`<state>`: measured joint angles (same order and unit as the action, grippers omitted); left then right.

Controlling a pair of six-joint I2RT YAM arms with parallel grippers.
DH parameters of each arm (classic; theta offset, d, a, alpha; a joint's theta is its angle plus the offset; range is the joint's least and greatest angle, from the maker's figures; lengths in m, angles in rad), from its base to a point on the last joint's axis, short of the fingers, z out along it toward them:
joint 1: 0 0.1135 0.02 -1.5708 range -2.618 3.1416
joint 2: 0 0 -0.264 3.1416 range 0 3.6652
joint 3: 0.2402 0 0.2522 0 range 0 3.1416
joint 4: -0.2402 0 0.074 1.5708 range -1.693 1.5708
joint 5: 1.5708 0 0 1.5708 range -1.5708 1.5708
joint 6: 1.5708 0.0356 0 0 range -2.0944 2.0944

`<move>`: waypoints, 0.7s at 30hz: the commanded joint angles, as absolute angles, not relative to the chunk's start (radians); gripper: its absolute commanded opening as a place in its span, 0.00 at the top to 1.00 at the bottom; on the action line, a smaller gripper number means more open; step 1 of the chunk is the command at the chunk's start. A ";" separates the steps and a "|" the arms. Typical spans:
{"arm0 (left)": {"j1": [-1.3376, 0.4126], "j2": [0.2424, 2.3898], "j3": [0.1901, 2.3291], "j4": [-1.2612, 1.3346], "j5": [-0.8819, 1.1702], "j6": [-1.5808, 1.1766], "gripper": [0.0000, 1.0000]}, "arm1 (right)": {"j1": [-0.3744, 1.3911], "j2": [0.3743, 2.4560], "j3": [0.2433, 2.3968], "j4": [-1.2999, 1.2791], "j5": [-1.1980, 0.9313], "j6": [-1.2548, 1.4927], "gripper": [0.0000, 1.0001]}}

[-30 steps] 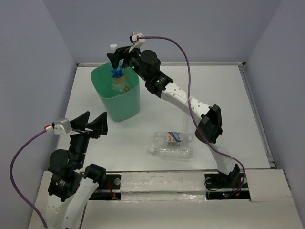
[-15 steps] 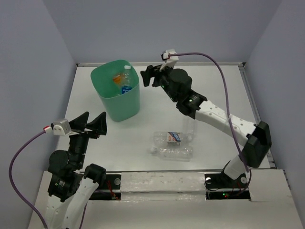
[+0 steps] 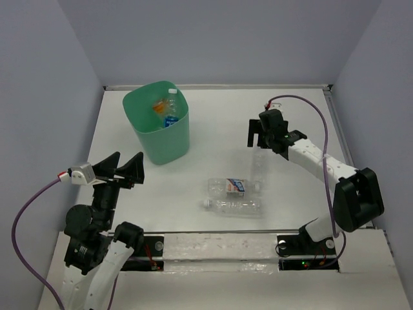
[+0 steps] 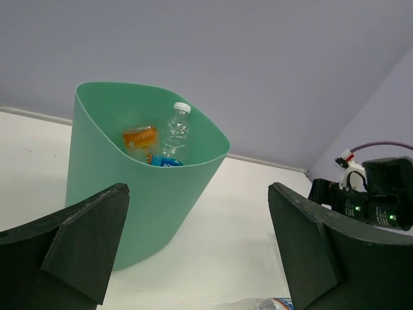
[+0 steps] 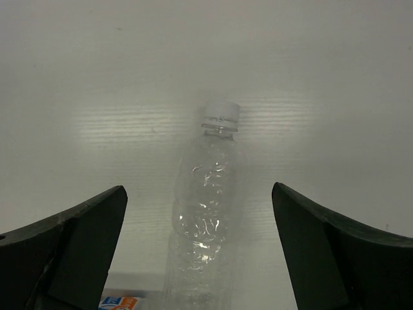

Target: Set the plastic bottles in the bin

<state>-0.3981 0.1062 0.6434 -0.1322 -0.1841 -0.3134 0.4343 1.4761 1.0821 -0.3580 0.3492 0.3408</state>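
The upper body of the clear bottle [image 3: 259, 152] [image 5: 209, 184] whose white cap points away will be gripped by my right gripper, just below that bottle's neck.
The mint-green bin [image 3: 158, 132] stands at the back left and holds an orange bottle [image 3: 159, 106] and a clear white-capped bottle [image 3: 171, 102] with a blue label [image 3: 171, 120]. Three bottles lie mid-table: a clear one [image 3: 258, 169], a blue-and-white-labelled one [image 3: 232, 186] and a clear one [image 3: 233, 206]. My right gripper [image 3: 258, 137] is open and empty just beyond the first clear bottle [image 5: 210, 213], whose white cap [image 5: 221, 113] points away. My left gripper [image 3: 122, 166] is open and empty, facing the bin [image 4: 129, 213].
A raised rim [image 3: 258, 86] runs along the table's far edge and the right side. Grey walls enclose the table. The right arm [image 4: 374, 203] shows at the right in the left wrist view.
My right gripper let a blue-labelled bottle drop into the bin, then swung right and toward the near side, over the clear bottle on the table. The left arm has not moved.
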 commanded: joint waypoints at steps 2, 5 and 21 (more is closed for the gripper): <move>-0.397 0.101 0.657 -0.095 -0.178 -0.313 0.01 | 0.431 1.546 1.115 -0.416 0.293 0.368 0.00; -0.399 0.098 0.657 -0.095 -0.176 -0.311 0.01 | 0.420 1.612 1.112 -0.413 0.288 0.376 0.00; -0.402 0.098 0.657 -0.095 -0.170 -0.310 0.01 | 0.391 1.737 1.192 -0.390 0.389 0.357 0.45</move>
<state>-0.3981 0.1062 0.6434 -0.1322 -0.1837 -0.3130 0.3935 1.7618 1.1469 -0.4076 0.2867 0.3634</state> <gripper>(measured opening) 0.990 0.631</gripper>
